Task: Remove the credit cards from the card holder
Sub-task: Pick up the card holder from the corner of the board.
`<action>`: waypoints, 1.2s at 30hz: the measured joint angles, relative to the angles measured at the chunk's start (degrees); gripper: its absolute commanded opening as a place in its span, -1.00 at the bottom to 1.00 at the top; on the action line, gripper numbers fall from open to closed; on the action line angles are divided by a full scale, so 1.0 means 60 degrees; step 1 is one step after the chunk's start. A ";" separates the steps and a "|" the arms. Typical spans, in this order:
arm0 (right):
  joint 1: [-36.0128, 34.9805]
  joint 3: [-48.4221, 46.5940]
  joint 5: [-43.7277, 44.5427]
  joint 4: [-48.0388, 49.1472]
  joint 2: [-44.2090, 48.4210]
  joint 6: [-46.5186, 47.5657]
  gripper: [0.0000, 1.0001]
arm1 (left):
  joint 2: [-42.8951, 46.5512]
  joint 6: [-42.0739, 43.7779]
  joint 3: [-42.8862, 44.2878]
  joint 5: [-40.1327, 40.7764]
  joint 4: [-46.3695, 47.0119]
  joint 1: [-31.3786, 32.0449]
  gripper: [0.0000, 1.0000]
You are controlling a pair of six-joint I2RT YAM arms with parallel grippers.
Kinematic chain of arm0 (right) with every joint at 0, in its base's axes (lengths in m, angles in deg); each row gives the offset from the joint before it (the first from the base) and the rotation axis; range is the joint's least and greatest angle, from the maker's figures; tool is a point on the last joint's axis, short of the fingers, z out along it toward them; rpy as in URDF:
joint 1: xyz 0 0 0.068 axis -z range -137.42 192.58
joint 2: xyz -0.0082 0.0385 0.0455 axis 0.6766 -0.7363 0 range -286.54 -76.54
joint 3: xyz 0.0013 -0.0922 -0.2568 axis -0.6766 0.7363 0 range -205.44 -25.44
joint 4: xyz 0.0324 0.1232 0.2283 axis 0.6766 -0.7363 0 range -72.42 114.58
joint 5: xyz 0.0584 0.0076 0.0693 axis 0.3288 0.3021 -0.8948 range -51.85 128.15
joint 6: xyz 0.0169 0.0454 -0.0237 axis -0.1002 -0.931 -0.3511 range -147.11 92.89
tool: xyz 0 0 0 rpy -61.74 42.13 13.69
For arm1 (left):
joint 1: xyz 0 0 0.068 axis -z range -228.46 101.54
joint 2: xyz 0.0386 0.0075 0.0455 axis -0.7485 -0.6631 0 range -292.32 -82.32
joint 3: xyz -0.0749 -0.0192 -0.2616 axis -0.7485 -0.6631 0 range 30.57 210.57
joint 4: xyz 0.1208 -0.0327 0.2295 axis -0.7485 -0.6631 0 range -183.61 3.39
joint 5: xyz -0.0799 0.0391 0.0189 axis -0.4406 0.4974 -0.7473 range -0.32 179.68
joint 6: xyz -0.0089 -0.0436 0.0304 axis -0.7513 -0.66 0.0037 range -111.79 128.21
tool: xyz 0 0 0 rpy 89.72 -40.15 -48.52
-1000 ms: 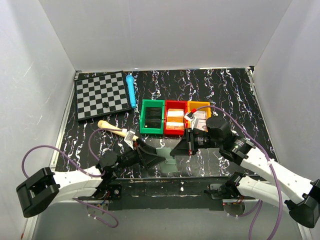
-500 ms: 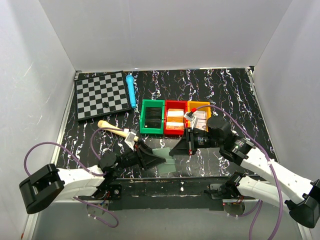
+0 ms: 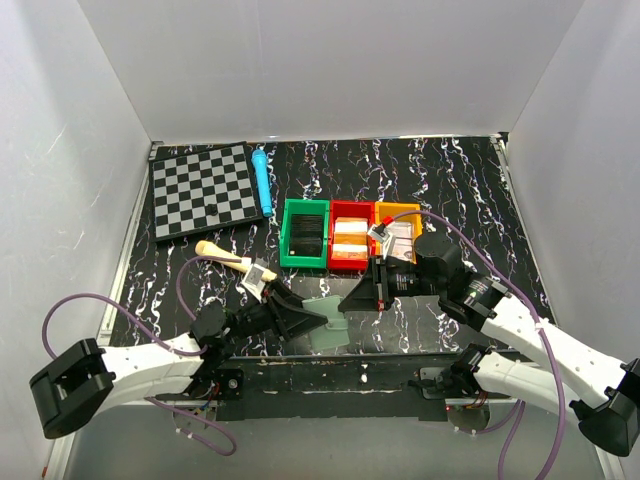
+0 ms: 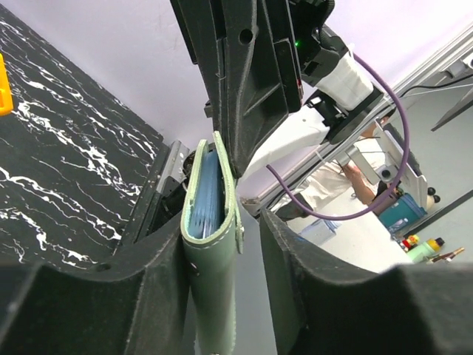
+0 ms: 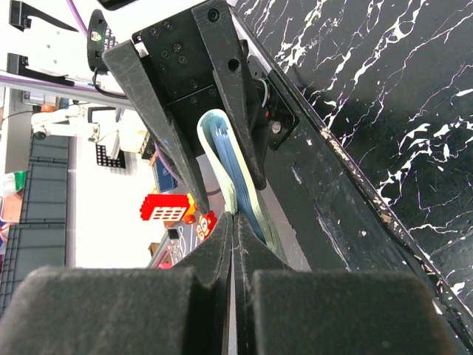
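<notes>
Just the edge of one flap is pinched in my right gripper, so it should open and grip both flaps together [image 5: 254, 213] across the end of the card holder.
The grey-green card holder [image 3: 329, 311] hangs above the table's near edge between my two grippers. In the left wrist view the card holder [image 4: 211, 251] stands edge-on between my left gripper's [image 4: 222, 225] fingers. It leans on one finger, with a clear gap to the other, so this gripper is open. Blue layers show inside its mouth, and I cannot make out the credit cards as separate things. My right gripper [image 5: 235, 218] is shut, its tips pinching the edge of one flap of the card holder [image 5: 220, 137]. From above, the left gripper [image 3: 316, 319] and right gripper [image 3: 347, 302] meet tip to tip.
Green bin [image 3: 305, 233], red bin [image 3: 349, 236] and orange bin [image 3: 397, 228] stand in a row just behind the grippers. A chessboard [image 3: 202, 188] and a blue toy microphone [image 3: 262, 182] lie at the back left. A wooden-handled tool [image 3: 226, 256] lies left of the left gripper.
My left arm's elbow swung out and back to the left, and its fingers came in closer round the card holder. The right arm has not moved.
</notes>
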 measured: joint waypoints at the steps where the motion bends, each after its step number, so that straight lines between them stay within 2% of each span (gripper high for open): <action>1: 0.0000 0.0000 -0.0011 0.0000 0.0000 0.0000 -0.97 | -0.0029 -0.0007 0.0000 0.0004 0.0018 0.0000 -0.45; 4: 0.0000 0.0000 -0.0025 0.0000 0.0000 0.0000 -0.97 | -0.0149 -0.0058 0.0000 0.0029 0.0073 -0.0007 -0.61; 8: 0.0000 0.0044 -0.0018 0.0000 0.0022 0.0007 -0.97 | -0.0324 -0.0069 -0.0022 0.0073 0.0168 -0.0011 -0.70; 9: 0.0000 0.0062 -0.0011 -0.0007 0.0033 0.0007 -0.87 | -0.0339 -0.0080 -0.0022 0.0076 0.0168 -0.0011 -0.70; 11: 0.0000 0.0073 0.0029 -0.0033 0.0055 0.0022 -0.39 | -0.0342 -0.0109 -0.0025 0.0106 0.0160 -0.0011 -0.70; 13: -0.0011 0.0069 0.0171 -0.0142 0.0113 0.0120 -0.06 | -0.0288 -0.0120 -0.0029 0.0142 0.0058 -0.0011 -0.70; 15: -0.0007 0.0040 0.0350 -0.0423 0.0204 0.0262 0.10 | -0.0109 -0.0109 -0.0029 0.0197 -0.0288 -0.0011 -0.70; 21: -0.0029 -0.0725 0.1162 -0.2051 0.0339 0.0991 0.36 | 0.0608 -0.0015 0.0270 0.0495 -0.1865 -0.0011 -0.68; 22: -0.0044 -0.0860 0.1286 -0.2233 0.0379 0.1104 0.55 | 0.0721 0.0000 0.0379 0.0616 -0.2157 -0.0011 -0.68; 26: -0.0062 -0.0980 0.1526 -0.2535 0.0612 0.1337 0.62 | 0.0936 -0.0007 0.0874 0.0987 -0.3034 -0.0011 -0.66; 31: -0.0062 -0.0605 0.1330 -0.2124 0.0612 0.1147 0.64 | 0.0678 -0.0127 0.1337 0.0922 -0.3158 -0.0011 -0.64; 36: -0.0066 -0.0270 0.0940 -0.1530 0.0612 0.0929 0.42 | 0.0339 -0.0277 0.1581 0.0736 -0.3155 -0.0011 -0.63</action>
